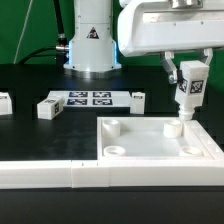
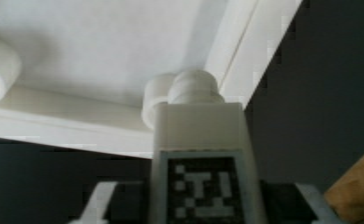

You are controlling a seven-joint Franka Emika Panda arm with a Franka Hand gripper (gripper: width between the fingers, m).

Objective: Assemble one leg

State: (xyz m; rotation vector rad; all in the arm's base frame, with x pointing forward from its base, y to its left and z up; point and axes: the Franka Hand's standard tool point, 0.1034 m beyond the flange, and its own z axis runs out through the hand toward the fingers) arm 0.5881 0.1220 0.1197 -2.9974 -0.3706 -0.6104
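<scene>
Next, my gripper lets go of the leg, now held upright over the panel, standing upright in the white panel's near corner socket (image 1: 192, 151) (image 2: 159, 93), the socket under my gripper.
My gripper (image 1: 188, 82) is shut on a leg (image 1: 184, 102), a small chunky white block with a black-and-white tag, and holds it upright. The leg's lower tip sits just beside the far corner socket (image 1: 175, 128) at the exterior view's right of the large white square panel (image 1: 150, 140). I cannot tell whether tip and socket touch. In the wrist view the leg (image 2: 200, 125) runs out from my gripper (image 2: 205, 208) with its tag facing the camera. Its tip is above the panel (image 2: 108, 50) near the panel's corner.
Three more loose legs lie on the black table: one (image 1: 5, 102) at the exterior view's far left, one (image 1: 48, 108) beside the marker board (image 1: 90, 98), one (image 1: 137, 97) behind the panel. A white rail (image 1: 50, 176) runs along the front. The robot base (image 1: 90, 45) stands behind.
</scene>
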